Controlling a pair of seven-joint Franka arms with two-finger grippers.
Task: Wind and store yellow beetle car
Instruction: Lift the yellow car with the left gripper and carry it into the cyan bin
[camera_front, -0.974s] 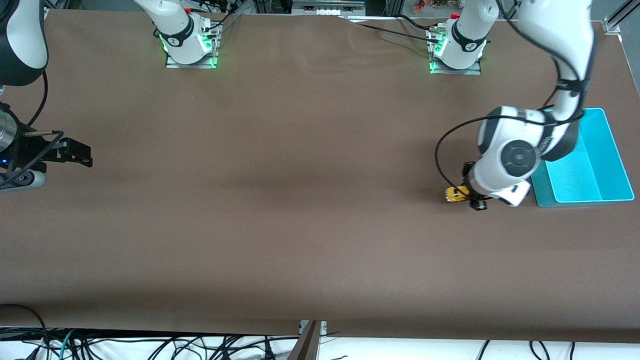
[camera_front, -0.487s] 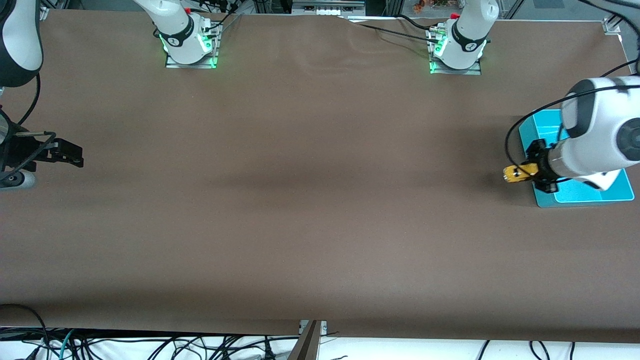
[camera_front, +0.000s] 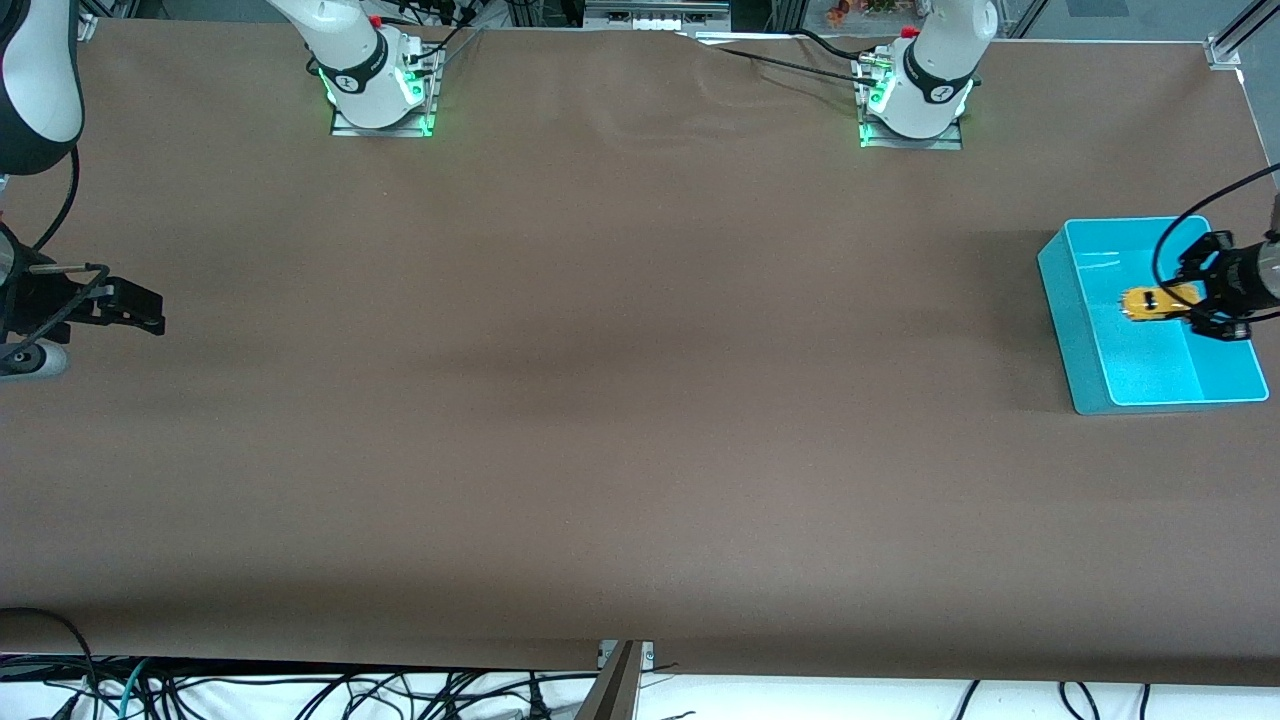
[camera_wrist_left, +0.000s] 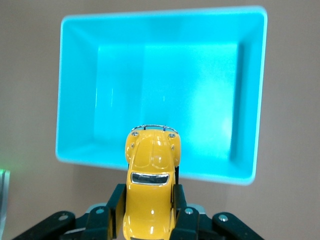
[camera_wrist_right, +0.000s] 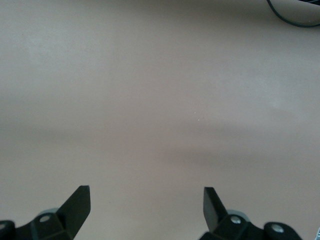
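Observation:
My left gripper is going to let go of the yellow beetle car on the turquoise bin's bottom, toward the end (camera_front: 1104, 278) (camera_wrist_left: 121, 111) nearest the arm bases.
The yellow beetle car (camera_front: 1158, 301) is held in my left gripper (camera_front: 1200, 298), which is shut on it and hangs in the air over the turquoise bin (camera_front: 1062, 285) at the left arm's end of the table. In the left wrist view the car (camera_wrist_left: 151, 182) sits between the two black fingers (camera_wrist_left: 116, 205), nose toward the bin (camera_wrist_left: 75, 90), whose inside holds nothing. My right gripper (camera_front: 140, 308) is open and empty, waiting high over the table at the right arm's end; its fingertips (camera_wrist_right: 80, 200) show over bare brown cloth.
The brown table cloth (camera_front: 620, 380) is bare between the two arms. The arm bases (camera_front: 375, 80) stand along the table edge farthest from the front camera. Cables hang below the table's near edge (camera_front: 400, 690).
My left gripper carried the yellow car from the table beside the bin up and over the bin. My right gripper barely shifted.

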